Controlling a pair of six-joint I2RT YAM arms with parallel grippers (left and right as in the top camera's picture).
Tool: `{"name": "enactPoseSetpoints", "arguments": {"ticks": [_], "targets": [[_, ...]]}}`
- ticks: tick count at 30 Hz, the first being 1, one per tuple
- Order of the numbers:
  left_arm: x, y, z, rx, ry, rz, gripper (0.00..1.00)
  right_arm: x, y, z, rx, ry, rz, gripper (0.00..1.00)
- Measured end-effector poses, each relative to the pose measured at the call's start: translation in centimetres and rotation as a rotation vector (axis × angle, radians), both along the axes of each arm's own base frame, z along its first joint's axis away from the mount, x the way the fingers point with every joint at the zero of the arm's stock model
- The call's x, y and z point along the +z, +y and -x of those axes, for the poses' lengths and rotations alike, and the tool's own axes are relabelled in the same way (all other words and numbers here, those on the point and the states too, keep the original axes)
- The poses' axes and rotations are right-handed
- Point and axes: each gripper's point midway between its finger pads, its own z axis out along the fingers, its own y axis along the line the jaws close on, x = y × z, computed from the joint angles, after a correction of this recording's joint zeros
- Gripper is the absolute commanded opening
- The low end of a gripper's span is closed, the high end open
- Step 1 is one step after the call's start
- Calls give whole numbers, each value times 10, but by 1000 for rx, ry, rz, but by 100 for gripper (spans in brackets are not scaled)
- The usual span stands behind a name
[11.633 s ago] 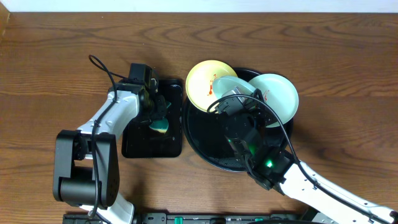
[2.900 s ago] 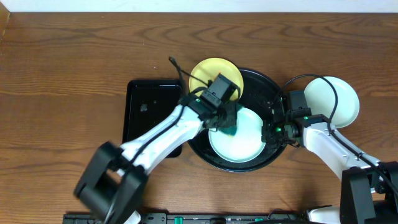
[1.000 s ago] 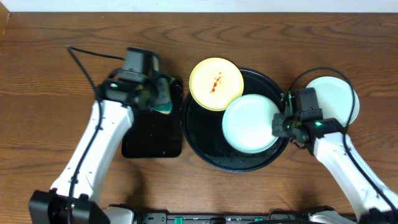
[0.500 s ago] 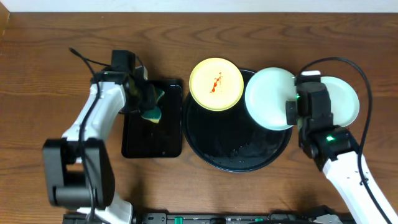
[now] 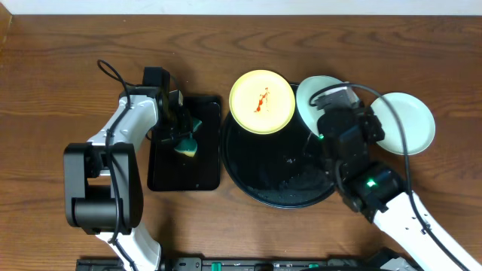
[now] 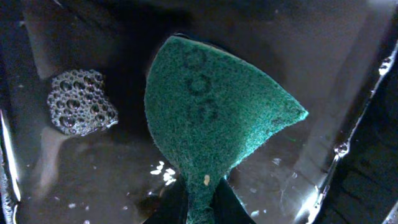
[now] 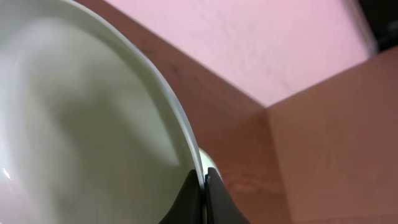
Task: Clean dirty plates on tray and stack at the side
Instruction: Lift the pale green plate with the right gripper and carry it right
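Note:
The robot's right gripper will release the pale green plate on top of the other pale green plate [image 5: 402, 123] next to the round tray.
The large round black tray [image 5: 263, 177] sits at centre. A pale yellow plate [image 5: 261, 102] with a red smear rests on its far left rim. My right gripper [image 5: 340, 113] is shut on the rim of a pale green plate [image 5: 310, 92], holding it tilted above the tray's far right; the plate fills the left part of the right wrist view [image 7: 81, 118]. A second pale green plate [image 5: 410, 124] lies on the table right of the tray. My left gripper [image 5: 179, 124] is shut on a green sponge [image 6: 211, 118] over the rectangular black tray [image 5: 169, 177].
The rectangular tray holds soapy foam [image 6: 81, 111] and water drops. The round tray's floor is wet with suds [image 5: 294, 177]. A pale wall runs along the table's far edge [image 5: 241, 7]. Cables trail from both arms.
My right gripper has lifted the pale green plate and tilted it on edge above the tray's far right. My left gripper stays over the rectangular tray with the sponge.

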Motion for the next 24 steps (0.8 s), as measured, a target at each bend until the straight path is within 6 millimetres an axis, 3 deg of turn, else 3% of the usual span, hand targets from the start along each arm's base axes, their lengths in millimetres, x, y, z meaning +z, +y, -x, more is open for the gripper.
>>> {"name": "enactPoseSetpoints", "arguments": {"ticks": [4,16,20,24], "targets": [[-8,0,2,0,22,-1,7,10,9,1,29,-21,65,1],[-10,-1,4,2,56,15,7,13,6,2,23,-16,125,1],[-1,-2,5,2,60,19,7,15,7,2,23,-25,120,1],[27,-3,0,-1,-20,22,7,18,8,0,22,-42,111,1]]}}
